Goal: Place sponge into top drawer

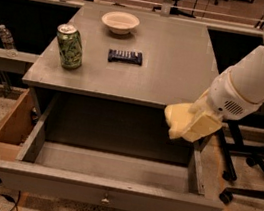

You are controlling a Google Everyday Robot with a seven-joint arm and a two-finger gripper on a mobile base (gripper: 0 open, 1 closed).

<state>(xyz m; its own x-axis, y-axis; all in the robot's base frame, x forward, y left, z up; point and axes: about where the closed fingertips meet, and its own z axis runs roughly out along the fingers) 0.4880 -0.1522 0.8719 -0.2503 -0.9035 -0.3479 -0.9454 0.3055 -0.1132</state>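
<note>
The sponge will drop on the shaded bottom of the top drawer [157,143], toward the side nearest my arm.
My gripper [189,124] hangs from the white arm at the right, just past the front right corner of the grey table [170,58]. It is held above the right rear part of the open top drawer [107,190]. The drawer is pulled out toward the camera, its inside is bare, and a small metal knob [104,200] sits on its front. The yellowish fingers blend with the sponge, so the exact grip is hard to make out.
On the table stand a green can [69,47], a white bowl [120,22] and a dark snack bar [125,56]. A tan wooden box [10,127] sits at the drawer's left. A water bottle [5,39] is far left; a chair base [252,172] is at the right.
</note>
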